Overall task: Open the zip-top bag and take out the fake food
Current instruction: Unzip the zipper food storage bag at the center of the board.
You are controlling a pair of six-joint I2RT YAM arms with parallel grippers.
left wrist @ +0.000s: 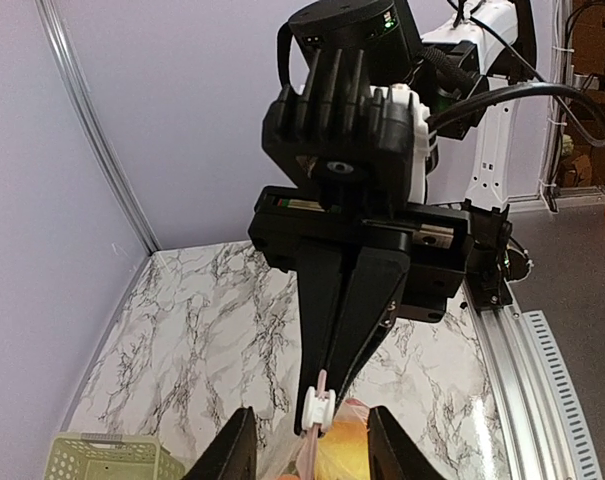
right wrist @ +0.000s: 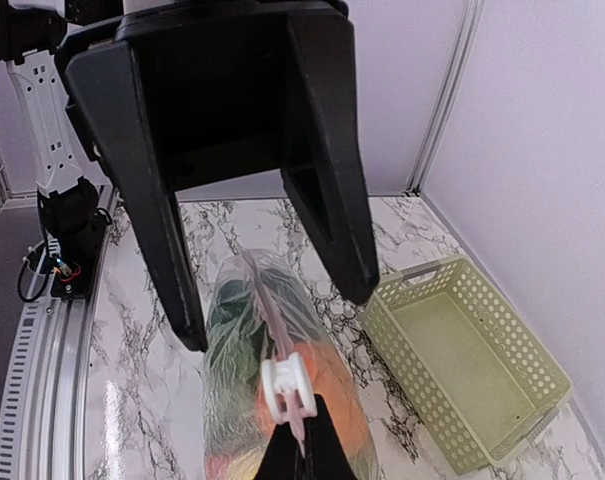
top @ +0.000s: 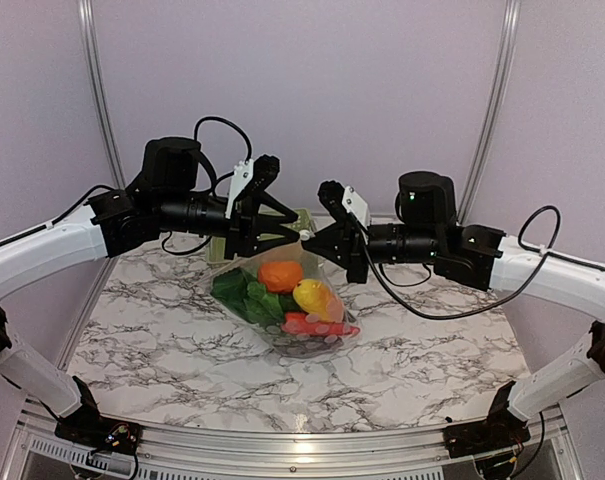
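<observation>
The white slider is past the left gripper's open fingers, so next the left gripper reaches in and closes on it, then drags it along the bag's pink zip strip [right wrist: 269, 300].
The zip-top bag [top: 282, 300] hangs between both arms, its bottom clear above the marble table. Inside I see fake food: an orange piece [top: 280, 275], a yellow one [top: 314, 295], green leaves [top: 240, 292] and a red piece [top: 317, 325]. My right gripper [right wrist: 304, 425] is shut on the pink zip strip, just behind the white slider [right wrist: 287, 385]. My left gripper [left wrist: 312, 418] is open, with its fingers [right wrist: 172, 270] on either side of the strip and slider [left wrist: 319, 408] without touching them.
A pale green lattice basket [right wrist: 462, 370] stands empty on the table beside the bag, toward the back wall; it also shows as a corner [left wrist: 102, 455] in the left wrist view. Aluminium frame posts [top: 97, 90] rise at the back corners.
</observation>
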